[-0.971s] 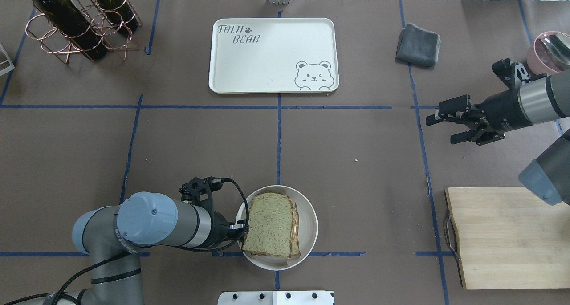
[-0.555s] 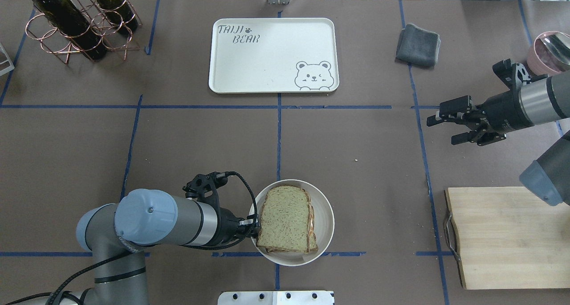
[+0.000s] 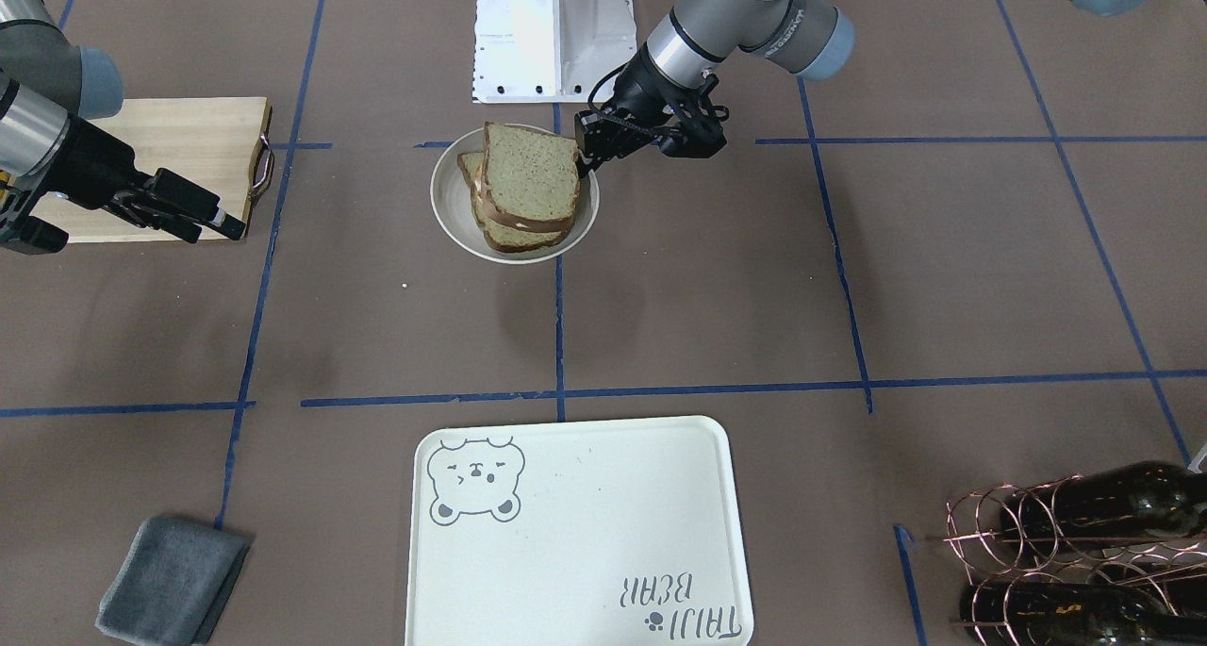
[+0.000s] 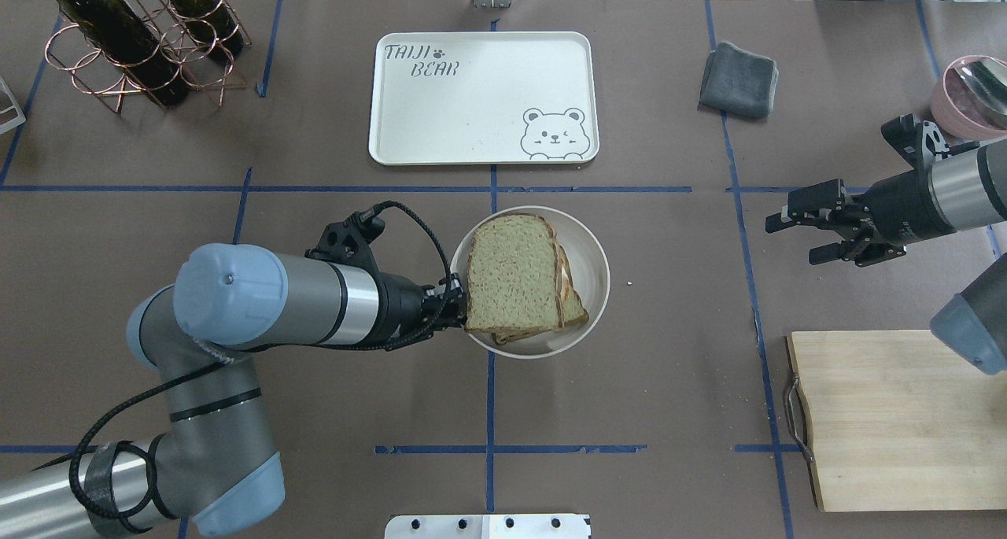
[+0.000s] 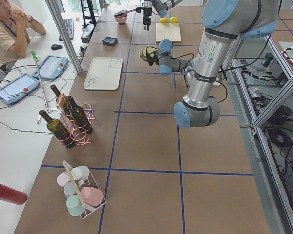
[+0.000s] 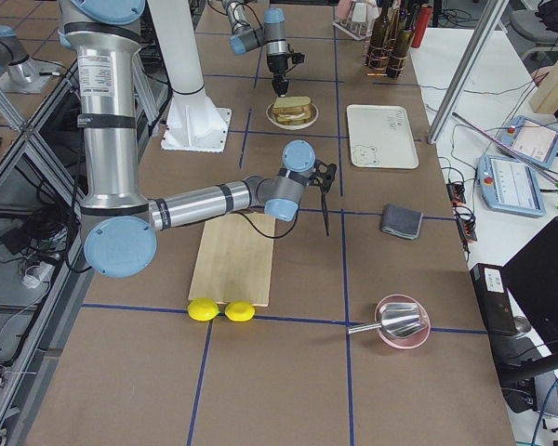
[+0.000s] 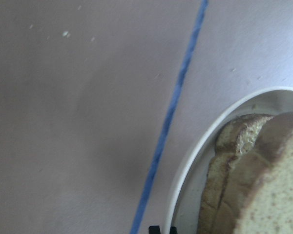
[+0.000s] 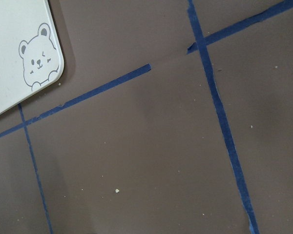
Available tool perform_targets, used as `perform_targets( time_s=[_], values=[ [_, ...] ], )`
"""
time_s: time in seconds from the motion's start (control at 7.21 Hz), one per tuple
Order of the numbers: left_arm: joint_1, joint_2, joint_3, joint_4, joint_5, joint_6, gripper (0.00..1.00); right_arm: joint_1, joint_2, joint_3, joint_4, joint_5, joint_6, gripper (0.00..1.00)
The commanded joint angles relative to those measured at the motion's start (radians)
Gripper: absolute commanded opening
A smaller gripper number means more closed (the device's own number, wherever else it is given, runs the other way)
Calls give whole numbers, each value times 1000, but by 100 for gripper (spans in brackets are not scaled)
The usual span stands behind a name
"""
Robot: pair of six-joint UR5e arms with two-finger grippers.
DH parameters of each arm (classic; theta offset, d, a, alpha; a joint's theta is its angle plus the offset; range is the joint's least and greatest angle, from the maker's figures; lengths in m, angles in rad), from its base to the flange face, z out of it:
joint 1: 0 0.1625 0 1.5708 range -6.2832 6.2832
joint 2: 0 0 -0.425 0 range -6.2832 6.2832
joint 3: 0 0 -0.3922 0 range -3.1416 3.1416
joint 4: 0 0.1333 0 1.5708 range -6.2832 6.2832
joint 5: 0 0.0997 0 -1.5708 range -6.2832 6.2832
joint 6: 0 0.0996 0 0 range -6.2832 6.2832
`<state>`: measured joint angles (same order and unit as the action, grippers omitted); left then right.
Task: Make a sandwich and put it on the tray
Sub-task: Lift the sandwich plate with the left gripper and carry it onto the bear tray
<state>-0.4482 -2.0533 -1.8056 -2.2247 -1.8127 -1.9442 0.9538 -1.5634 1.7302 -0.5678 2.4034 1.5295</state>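
Note:
Next, I release the plate, now held above the table, with my left gripper between the bear drawing and the lettering [image 3: 586, 549] on the cream bear tray.
The sandwich [image 4: 515, 275], two speckled tan bread slices with a sliver of white and orange egg between them, sits on a small round white plate [image 4: 595, 248]. My left gripper [image 4: 456, 303] is shut on the plate's left rim and holds it above the table, short of the cream bear tray [image 4: 480, 122]. The front view shows the same grip [image 3: 589, 156] on the plate [image 3: 448, 212], with the sandwich [image 3: 528, 179] leaning and the tray [image 3: 585, 533] bare. The left wrist view shows the plate rim [image 7: 185, 170] and bread [image 7: 254, 185]. My right gripper [image 4: 794, 238] is open and empty at the right.
A grey folded cloth [image 4: 739, 79] lies right of the tray. A wooden cutting board [image 4: 897, 421] is at the near right, a pink bowl [image 4: 968, 90] at the far right, a copper rack with wine bottles [image 4: 142, 35] at the far left. Two lemons [image 6: 221, 309] sit by the board.
My left arm has carried the plate with the sandwich away from the robot's base toward the tray and a little to the right. My right gripper has drifted slightly right, still open.

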Motion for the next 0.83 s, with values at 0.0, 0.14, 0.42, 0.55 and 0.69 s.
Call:
perform_targets(
  time_s=[0.0, 0.14, 0.42, 0.55, 0.69],
  values=[
    [-93, -43, 73, 46, -3, -123, 0, 2, -44, 15, 8, -3, -22, 100],
    [-131, -97, 124, 97, -4, -149, 0, 2, -78, 8, 81, -6, -22, 100],
    [-199, -250, 347, 102, 0, -264, 0, 0, -89, 5, 95, -10, -20, 100],
    [-225, -316, 456, 100, 1, -269, 0, -1, -87, 2, 95, -13, -20, 100],
    [-243, -346, 521, 93, 3, -263, 0, -3, -84, 0, 95, -13, -20, 100]
  ],
)
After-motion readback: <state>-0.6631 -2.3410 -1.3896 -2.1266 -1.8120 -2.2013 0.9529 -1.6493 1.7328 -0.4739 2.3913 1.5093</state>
